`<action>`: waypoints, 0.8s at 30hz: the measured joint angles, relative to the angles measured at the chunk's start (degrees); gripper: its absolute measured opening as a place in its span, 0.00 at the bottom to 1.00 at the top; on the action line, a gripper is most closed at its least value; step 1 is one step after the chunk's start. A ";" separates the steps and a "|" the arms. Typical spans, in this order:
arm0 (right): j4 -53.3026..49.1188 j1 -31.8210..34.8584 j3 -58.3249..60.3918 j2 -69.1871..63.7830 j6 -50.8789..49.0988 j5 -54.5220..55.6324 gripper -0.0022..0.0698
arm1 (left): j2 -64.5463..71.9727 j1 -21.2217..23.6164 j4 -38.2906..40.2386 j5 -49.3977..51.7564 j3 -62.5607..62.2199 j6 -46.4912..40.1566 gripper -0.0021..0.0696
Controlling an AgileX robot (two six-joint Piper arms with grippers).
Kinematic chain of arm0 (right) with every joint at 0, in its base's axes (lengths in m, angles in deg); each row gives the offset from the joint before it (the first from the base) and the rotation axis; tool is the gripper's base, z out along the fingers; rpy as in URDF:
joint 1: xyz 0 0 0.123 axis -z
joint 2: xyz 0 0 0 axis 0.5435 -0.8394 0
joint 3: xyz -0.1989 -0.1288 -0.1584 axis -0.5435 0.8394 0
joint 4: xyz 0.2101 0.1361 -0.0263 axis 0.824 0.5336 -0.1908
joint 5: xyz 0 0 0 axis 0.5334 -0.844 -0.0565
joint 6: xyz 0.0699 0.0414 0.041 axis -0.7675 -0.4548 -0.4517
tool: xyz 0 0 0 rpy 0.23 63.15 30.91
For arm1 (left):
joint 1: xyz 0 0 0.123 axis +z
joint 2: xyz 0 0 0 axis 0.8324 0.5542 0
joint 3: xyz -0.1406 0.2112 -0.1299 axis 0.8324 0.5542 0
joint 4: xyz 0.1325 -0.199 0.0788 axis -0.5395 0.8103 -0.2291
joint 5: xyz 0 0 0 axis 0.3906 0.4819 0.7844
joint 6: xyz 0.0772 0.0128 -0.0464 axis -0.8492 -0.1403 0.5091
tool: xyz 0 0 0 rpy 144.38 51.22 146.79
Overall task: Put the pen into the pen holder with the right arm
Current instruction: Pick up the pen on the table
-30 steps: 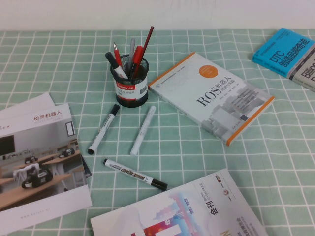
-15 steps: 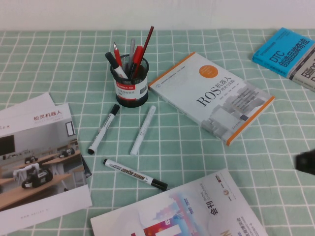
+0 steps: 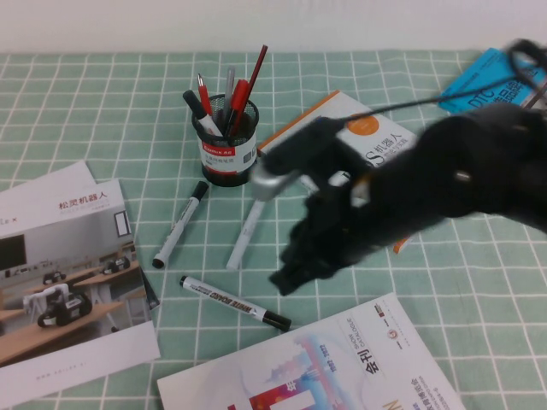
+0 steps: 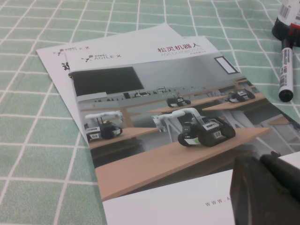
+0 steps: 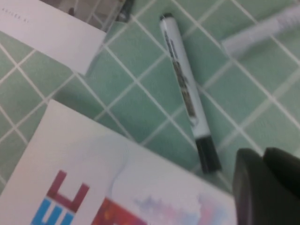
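The "WHITE BOARD" lettering is on the pen. Next, I move my right gripper over that lettering to the middle of the pen's body [image 3: 232, 301] [image 5: 186, 88] and close it there.
The pen [image 3: 232, 301] is a white marker with a black cap and "WHITE BOARD" lettering. It lies flat on the green checked cloth, and the right wrist view shows the pen [image 5: 185, 91] too. My right gripper [image 3: 284, 278] hangs just right of and above its capped end, fingers shut and empty; the right gripper [image 5: 263, 157] stays clear of the pen. The pen holder [image 3: 229, 141], a black mesh cup with several pens in it, stands behind. My left gripper [image 4: 260, 160] sits shut over a brochure.
Two other markers lie in front of the holder: a black-capped marker [image 3: 179, 224] and an all-white pen [image 3: 242, 239]. A brochure [image 3: 68, 282] lies left, a magazine [image 3: 342, 367] at the front edge, a ROS book [image 3: 380, 132] under my right arm, and a blue book [image 3: 487, 77] back right.
My right arm has swung in from the right edge to the middle of the table, above the pen's capped end. The pens and the holder have not moved.
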 joint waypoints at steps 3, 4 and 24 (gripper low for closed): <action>-0.05 -0.86 -6.30 -5.96 4.05 -2.44 0.16 | 0.00 0.00 0.00 0.00 0.00 0.00 0.02; -0.05 -0.84 -8.38 -8.03 5.67 -3.71 0.23 | 0.00 0.00 0.00 0.00 0.00 0.00 0.02; 2.26 -1.94 -29.27 -31.89 23.35 -14.82 0.50 | 0.00 0.00 0.00 0.00 0.00 0.00 0.02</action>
